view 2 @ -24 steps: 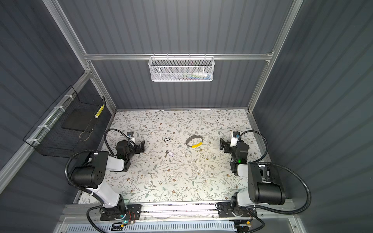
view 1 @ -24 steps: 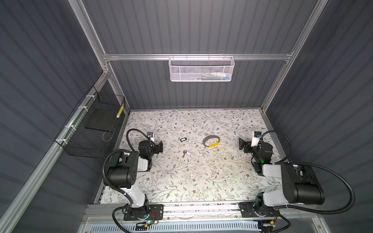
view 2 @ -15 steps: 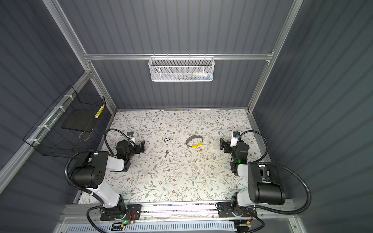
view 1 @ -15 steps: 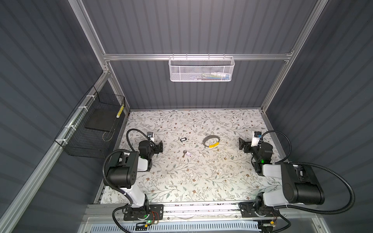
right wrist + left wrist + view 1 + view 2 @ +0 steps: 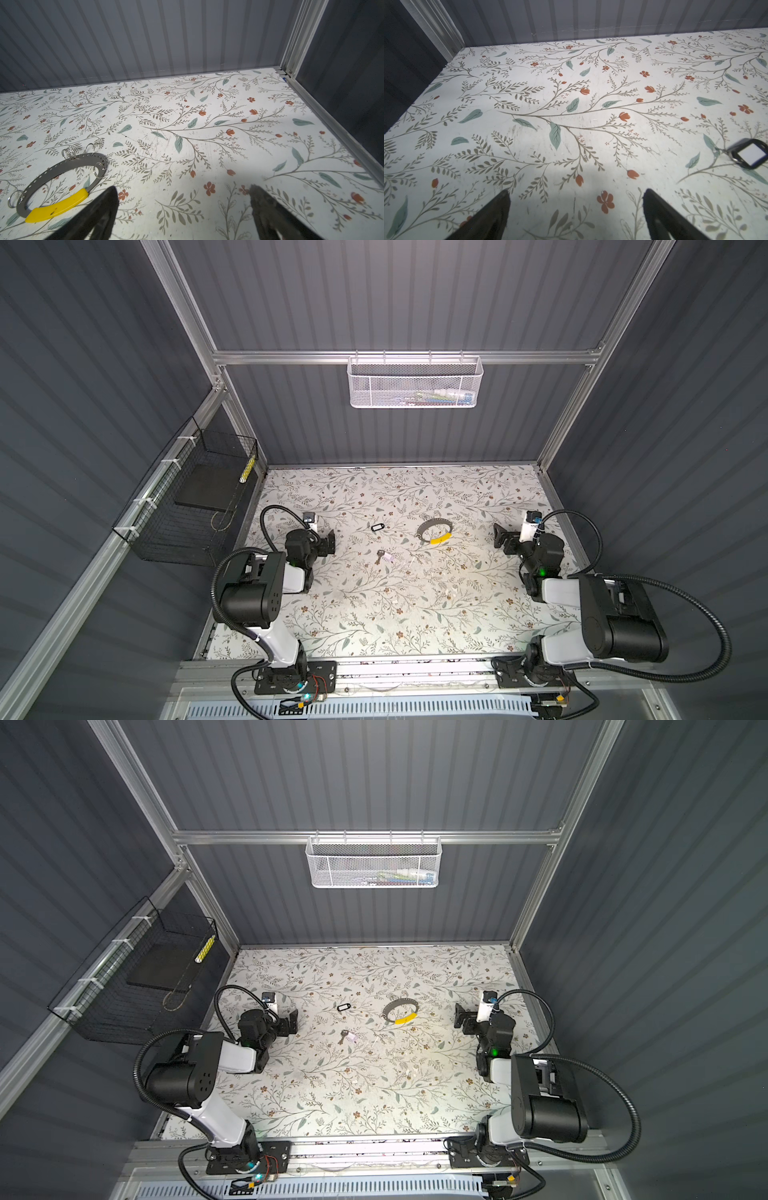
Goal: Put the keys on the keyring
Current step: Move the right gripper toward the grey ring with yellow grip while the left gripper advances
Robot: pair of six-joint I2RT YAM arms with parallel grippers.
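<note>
The robot's right gripper needs to close on the keyring's grey metal hoop (image 5: 451,529) (image 5: 99,176), just past the end of the keyring's yellow tag nearest that right gripper.
The keyring (image 5: 434,531) (image 5: 400,1011) (image 5: 62,178), a flat grey metal hoop with a yellow tag and small split rings, lies on the floral table right of centre. One of the keys, a black-rimmed tag with a white centre (image 5: 377,527) (image 5: 343,1007) (image 5: 750,154), lies left of it. The other, a dull metal key with a lilac tag (image 5: 383,557) (image 5: 347,1038), lies nearer the front. My left gripper (image 5: 329,542) (image 5: 576,196) rests open at the table's left side. My right gripper (image 5: 500,539) (image 5: 182,192) rests open at the right side. Both hold nothing.
A white mesh basket (image 5: 415,383) hangs on the back wall. A black wire basket (image 5: 195,506) hangs on the left wall. An aluminium rail (image 5: 332,124) borders the table's right edge. The table (image 5: 395,605) carries only the three small items.
</note>
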